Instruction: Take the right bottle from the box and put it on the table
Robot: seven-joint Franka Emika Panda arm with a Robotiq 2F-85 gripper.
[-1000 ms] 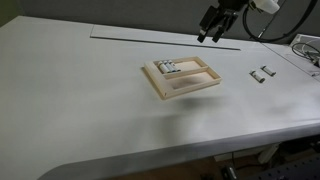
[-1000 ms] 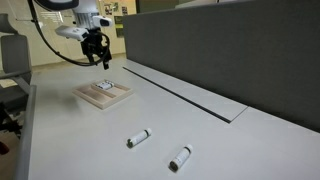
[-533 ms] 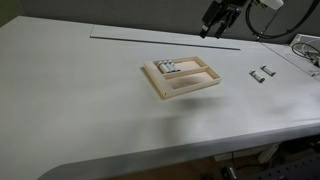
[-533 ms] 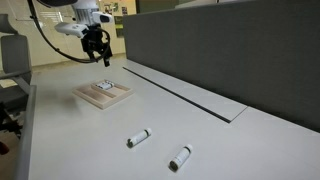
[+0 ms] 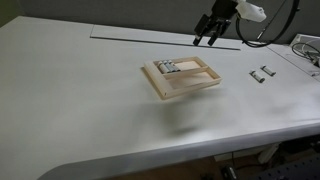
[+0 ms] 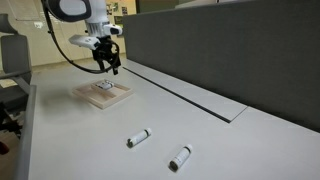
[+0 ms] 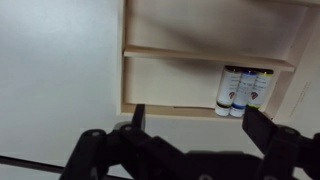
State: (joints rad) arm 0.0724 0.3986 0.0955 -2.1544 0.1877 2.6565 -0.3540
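Next, I close my gripper on the body of the dark-capped bottle [image 5: 174, 66] [image 7: 227, 91], the one next to the empty part of the box's compartment.
The light wooden box [image 5: 184, 86] lies on the off-white table [image 5: 90, 115]. It also shows in an exterior view [image 6: 103, 95] and the wrist view [image 7: 200, 54]. A few small pale bottles [image 5: 168, 67] lie side by side in one compartment. In the wrist view they show as three with dark, blue and yellow bands [image 7: 243, 88]. My gripper [image 5: 205, 38] hangs open and empty above the table just beyond the box, also in an exterior view [image 6: 108, 66]. In the wrist view the gripper [image 7: 200, 122] has its jaws wide apart, clear of the bottles.
Two more small bottles [image 5: 263, 73] lie on the table beside the box, apart from it [image 6: 138, 138] [image 6: 180, 157]. A long thin dark slot [image 5: 150, 36] runs along the table's back. A grey partition [image 6: 230, 50] stands behind the table.
My gripper rose slightly, then came down and shifted toward the box's far side, with the wrist turned. It stays open. The box and bottles have not moved.
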